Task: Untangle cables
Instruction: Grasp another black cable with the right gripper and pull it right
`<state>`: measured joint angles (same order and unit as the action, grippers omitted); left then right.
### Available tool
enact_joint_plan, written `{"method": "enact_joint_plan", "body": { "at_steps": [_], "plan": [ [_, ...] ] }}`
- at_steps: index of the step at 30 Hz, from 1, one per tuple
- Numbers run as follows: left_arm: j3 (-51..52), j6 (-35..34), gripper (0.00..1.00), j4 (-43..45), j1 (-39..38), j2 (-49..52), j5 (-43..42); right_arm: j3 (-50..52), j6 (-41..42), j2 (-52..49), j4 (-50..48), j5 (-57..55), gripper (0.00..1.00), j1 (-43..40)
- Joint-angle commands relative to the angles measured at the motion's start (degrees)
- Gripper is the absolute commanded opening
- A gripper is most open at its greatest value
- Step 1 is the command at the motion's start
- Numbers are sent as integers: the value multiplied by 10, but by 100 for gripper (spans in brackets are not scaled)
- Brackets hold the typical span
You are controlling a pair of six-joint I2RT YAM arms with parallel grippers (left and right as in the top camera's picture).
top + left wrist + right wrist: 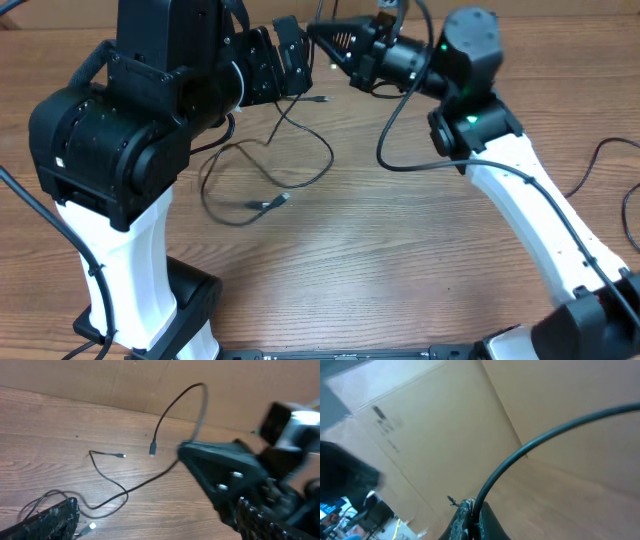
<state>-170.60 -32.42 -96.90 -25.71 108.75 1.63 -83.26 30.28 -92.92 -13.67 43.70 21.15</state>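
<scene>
I need to lower the cable in my right gripper and take it nearer the crossing [146, 481] before lifting, because it still crosses the other cable far below my grip.
Thin black cables [207, 178] lie in loose loops on the wooden table between the arms, one ending in a silvery plug [268, 205] and another in a small plug [320, 100]. My right gripper [318, 32], raised at the back, is shut on one cable [530, 445] that rises from between its tips [472, 510]. In the left wrist view that cable [172, 402] arches up from the right gripper [220, 467] and hangs down to a dark plug [152, 450]. My left gripper [278, 58] stands open and empty just left of it, above the table [155, 525].
A second thin cord [107, 480] with a small plug [120, 455] snakes across the table. A cardboard wall [100, 380] stands behind. The right arm's thick black cable [392, 115] hangs in a loop, and another loose thin cable lies at the right edge.
</scene>
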Motion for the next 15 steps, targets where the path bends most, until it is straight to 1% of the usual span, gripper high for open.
{"method": "enact_joint_plan", "body": {
  "at_steps": [1,7,9,12,13,15],
  "plan": [
    [-1,12,100,1,3,-8,7,-8,50,32,-35,-1,4,-5],
    [-1,12,99,1,3,-8,7,-8,136,52,-120,-1,4,-36],
    [-1,12,100,1,3,-8,7,-8,153,56,-132,-1,4,-50],
    [-1,12,100,1,2,-8,7,-8,154,59,-111,0,4,-71],
    [-1,12,100,1,2,-8,7,-8,153,59,-94,-1,4,-76],
    [-1,12,99,1,2,-8,7,-8,123,59,-42,-7,4,-89]
  ]
}}
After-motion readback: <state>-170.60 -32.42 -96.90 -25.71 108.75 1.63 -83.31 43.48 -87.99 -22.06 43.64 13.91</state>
